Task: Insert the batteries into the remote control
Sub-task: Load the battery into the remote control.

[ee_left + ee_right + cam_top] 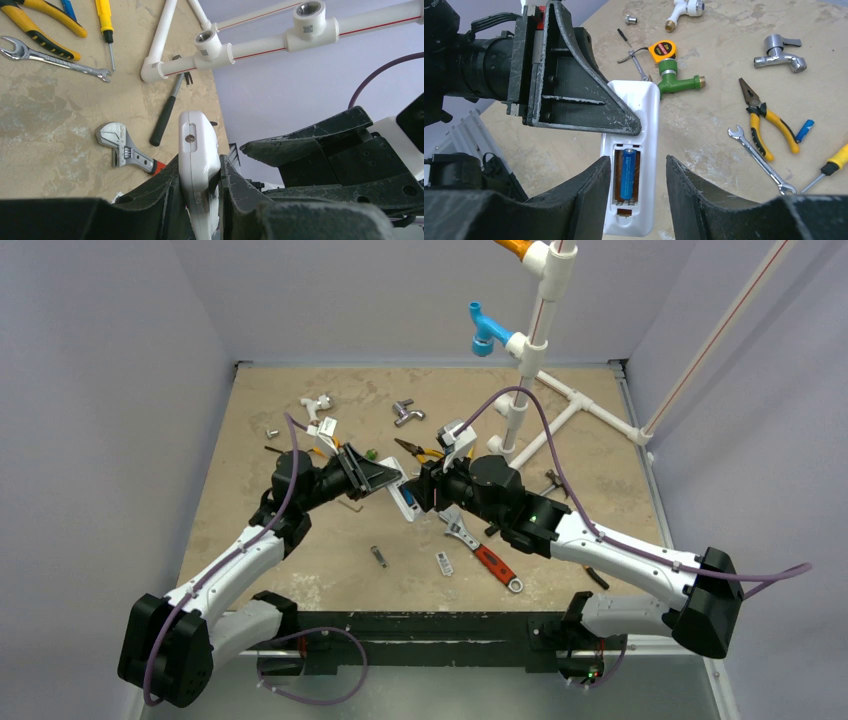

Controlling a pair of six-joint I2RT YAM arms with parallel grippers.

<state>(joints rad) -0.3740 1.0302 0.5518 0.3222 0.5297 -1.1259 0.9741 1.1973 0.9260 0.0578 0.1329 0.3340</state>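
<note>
Next, my right gripper takes the battery's end (629,152) near my left gripper and settles it into one slot, because the blue battery lies across both slots of the remote control's hollow.
My left gripper (200,176) is shut on the white remote control (197,145) and holds it edge-on above the table. In the right wrist view the remote (649,115) shows its back, with the battery recess uncovered. One blue battery (626,172) lies in the recess's middle, across both slots; a bare strip shows on each side of it. My right gripper (638,167) is open, its fingers either side of the remote's lower end, not touching it. A second blue battery (804,131) lies on the table beside the yellow pliers (769,125). In the top view both grippers, left (393,480) and right (425,488), meet mid-table at the remote (405,500).
A red-handled adjustable wrench (485,550) and small silvery pieces (444,563) lie near the front. A spanner (759,157), green valve (674,80), tape measure (663,49) and chrome tap (779,52) lie around. A white pipe frame (545,390) stands back right.
</note>
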